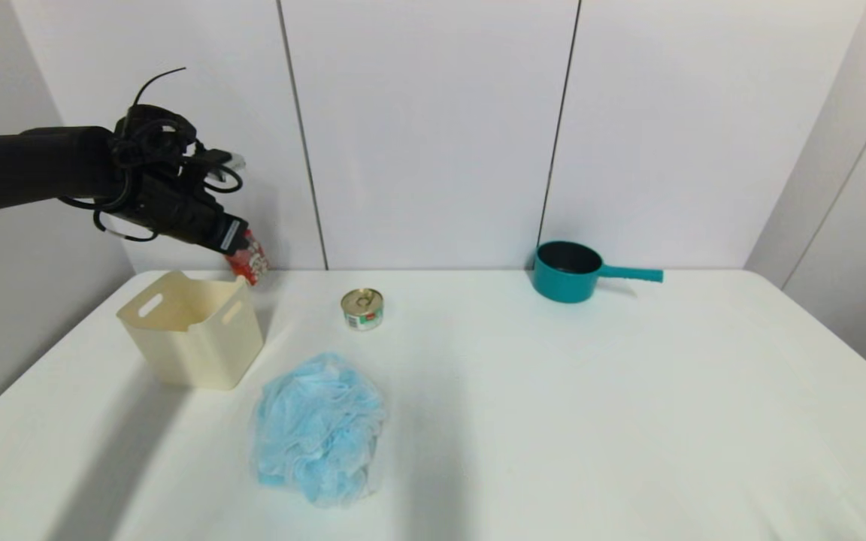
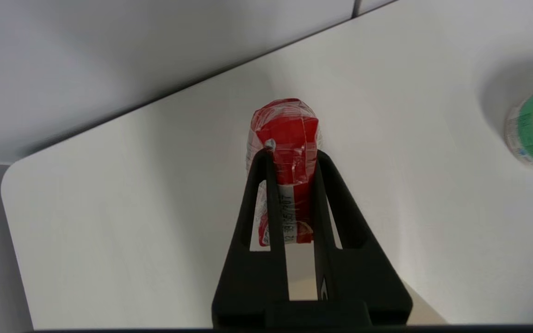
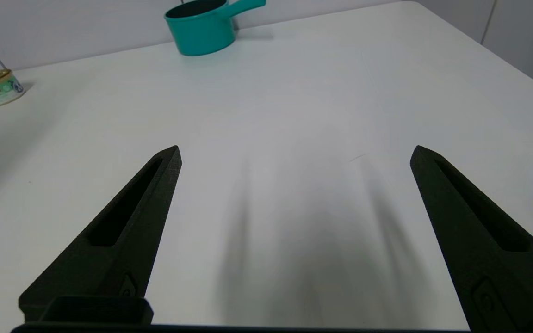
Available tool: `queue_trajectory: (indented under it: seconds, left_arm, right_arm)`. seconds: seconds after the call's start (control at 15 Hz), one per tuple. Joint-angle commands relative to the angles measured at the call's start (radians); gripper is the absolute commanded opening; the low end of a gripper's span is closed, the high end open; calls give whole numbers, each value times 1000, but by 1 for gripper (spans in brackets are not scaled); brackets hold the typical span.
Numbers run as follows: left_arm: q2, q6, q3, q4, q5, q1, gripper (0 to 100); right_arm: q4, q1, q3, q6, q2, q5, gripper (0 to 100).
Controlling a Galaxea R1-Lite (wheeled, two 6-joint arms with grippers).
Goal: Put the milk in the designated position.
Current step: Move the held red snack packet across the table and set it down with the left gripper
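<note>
The milk, now in the air above the table, will be put down by my left gripper on the table [image 1: 262, 303] [image 2: 288, 147] close behind the cream bin, on the side where the tin can is.
The milk [image 1: 249, 263] is a slim red carton held in the air at the back left of the table, just above the far right corner of a cream bin [image 1: 191, 329]. My left gripper [image 1: 236, 242] is shut on it. In the left wrist view the milk [image 2: 289, 138] stands clamped between the two black fingers [image 2: 273, 203], its red end sticking out past the tips of the left gripper [image 2: 292, 159]. My right gripper [image 3: 294, 155] hovers low over bare table with its fingers wide open and nothing between them; the arm is outside the head view.
A short tin can [image 1: 362, 309] with a gold lid stands right of the bin. A blue mesh bath pouf [image 1: 319, 427] lies in front of it. A teal saucepan [image 1: 570, 271] sits at the back, handle pointing right. White wall panels close off the table's far edge.
</note>
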Motion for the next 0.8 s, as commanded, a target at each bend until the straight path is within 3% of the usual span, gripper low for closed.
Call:
queue_trajectory:
  seconds: [0.07, 0.73, 0.8]
  left_arm:
    - [43, 3, 0, 3, -1, 1, 0]
    - [76, 3, 0, -4, -1, -2, 0]
    - [76, 0, 0, -5, 0, -3, 100]
  right_arm:
    - [0, 0, 2, 1, 1, -1, 100]
    - [0, 0, 0, 1, 1, -1, 100]
    - [0, 0, 0, 1, 1, -1, 100]
